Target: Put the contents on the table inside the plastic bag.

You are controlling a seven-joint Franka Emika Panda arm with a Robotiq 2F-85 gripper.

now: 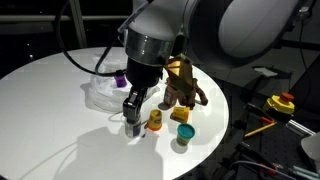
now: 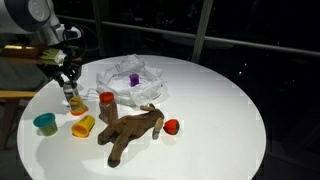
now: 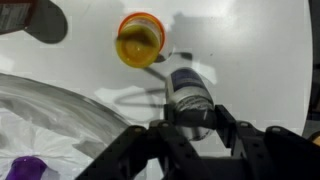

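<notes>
I should release the small white bottle inside the plastic bag (image 1: 129, 76), close beside the purple item.
My gripper (image 1: 133, 118) (image 2: 70, 88) stands at the table's edge side of the clear plastic bag (image 1: 103, 93) (image 2: 128, 82). In the wrist view its fingers (image 3: 190, 114) close on both sides of a small white bottle with a dark blue label (image 3: 187, 88) (image 2: 75, 103) that stands on the white table. A purple item (image 2: 134, 78) (image 3: 27, 167) lies in the bag. A yellow cup (image 3: 140, 40) (image 2: 83, 126) (image 1: 155, 121) lies on its side close by. An orange bottle with a red cap (image 2: 106, 102), a teal cup (image 2: 45, 123) (image 1: 185, 133), a brown plush animal (image 2: 130, 130) (image 1: 180, 85) and a red toy strawberry (image 2: 172, 126) lie around it.
The round white table (image 2: 220, 110) ends close to the teal cup. A wooden surface (image 2: 12, 96) sits beyond the table edge. Yellow and red tools (image 1: 282, 103) lie off the table on a dark bench. A dark cable (image 1: 80, 55) runs over the table toward the bag.
</notes>
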